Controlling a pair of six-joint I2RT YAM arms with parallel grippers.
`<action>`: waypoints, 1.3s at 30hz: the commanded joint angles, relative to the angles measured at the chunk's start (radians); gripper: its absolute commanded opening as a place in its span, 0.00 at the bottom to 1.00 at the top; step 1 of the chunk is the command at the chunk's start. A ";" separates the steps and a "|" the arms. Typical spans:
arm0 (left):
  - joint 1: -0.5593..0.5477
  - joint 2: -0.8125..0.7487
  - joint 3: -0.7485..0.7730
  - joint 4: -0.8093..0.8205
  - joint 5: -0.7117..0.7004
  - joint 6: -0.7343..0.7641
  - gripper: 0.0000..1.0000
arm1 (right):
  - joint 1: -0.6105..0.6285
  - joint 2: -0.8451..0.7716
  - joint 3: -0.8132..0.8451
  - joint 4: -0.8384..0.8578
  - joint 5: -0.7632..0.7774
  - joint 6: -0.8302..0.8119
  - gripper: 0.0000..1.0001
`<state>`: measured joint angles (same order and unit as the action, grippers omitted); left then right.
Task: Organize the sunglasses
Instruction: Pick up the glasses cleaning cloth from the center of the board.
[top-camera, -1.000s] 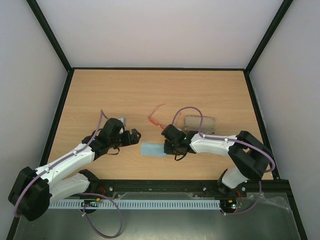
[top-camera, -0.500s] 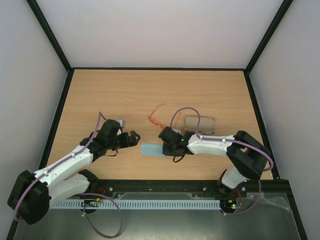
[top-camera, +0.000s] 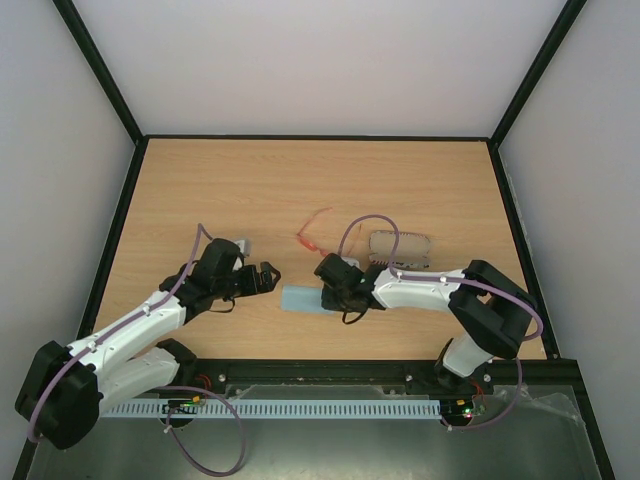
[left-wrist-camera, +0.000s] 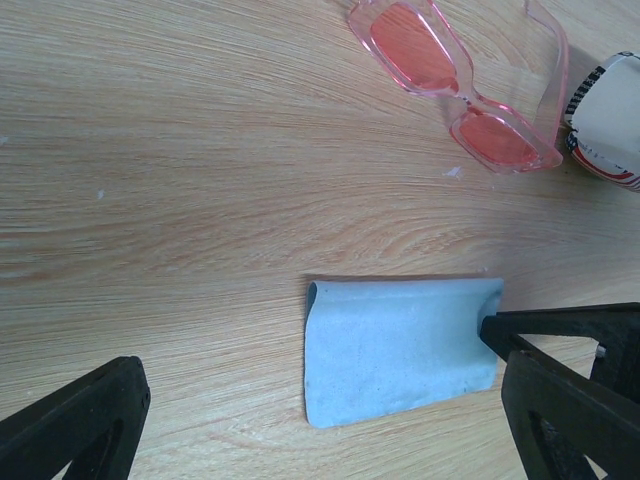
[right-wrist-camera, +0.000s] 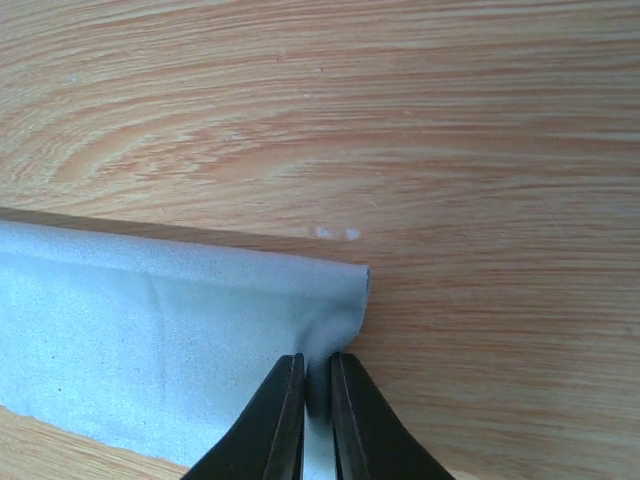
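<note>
The folded cloth has only one end in my right gripper, so my left gripper should pinch the cloth's loose end (left-wrist-camera: 316, 362) before both grippers lift it into the case.
The sunglasses (top-camera: 313, 237), with a chunky clear pink frame and pink lenses, lie open on the table behind the cloth; they also show in the left wrist view (left-wrist-camera: 460, 92). The flag-patterned case (top-camera: 400, 248) lies to their right, its end in the left wrist view (left-wrist-camera: 610, 120). The light blue cloth (top-camera: 298, 299) lies folded near the front (left-wrist-camera: 395, 345) (right-wrist-camera: 150, 340). My right gripper (top-camera: 331, 294) (right-wrist-camera: 316, 368) is shut on the cloth's right edge, pinching a fold. My left gripper (top-camera: 268, 278) (left-wrist-camera: 320, 390) is open, just left of the cloth and empty.
A black frame rail (top-camera: 400, 371) runs along the table's front edge, with black posts and white walls on the other sides. Bare wood (top-camera: 300, 180) lies behind the sunglasses.
My right gripper has shifted slightly left with the cloth's edge in it. My left gripper has drawn back a little toward the front left.
</note>
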<state>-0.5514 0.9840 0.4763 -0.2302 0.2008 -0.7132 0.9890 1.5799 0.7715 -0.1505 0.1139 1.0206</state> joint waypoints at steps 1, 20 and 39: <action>0.008 -0.002 -0.013 -0.006 0.022 0.017 0.99 | 0.008 0.029 -0.057 -0.072 -0.005 0.021 0.08; -0.180 0.199 -0.009 -0.012 -0.057 -0.055 0.80 | 0.007 -0.016 -0.036 -0.154 0.095 -0.040 0.01; -0.304 0.482 0.156 -0.014 -0.164 -0.098 0.41 | 0.007 -0.033 -0.078 -0.062 0.050 -0.071 0.01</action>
<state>-0.8360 1.4208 0.6205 -0.2295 0.0406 -0.7959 0.9913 1.5455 0.7353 -0.1581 0.1684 0.9615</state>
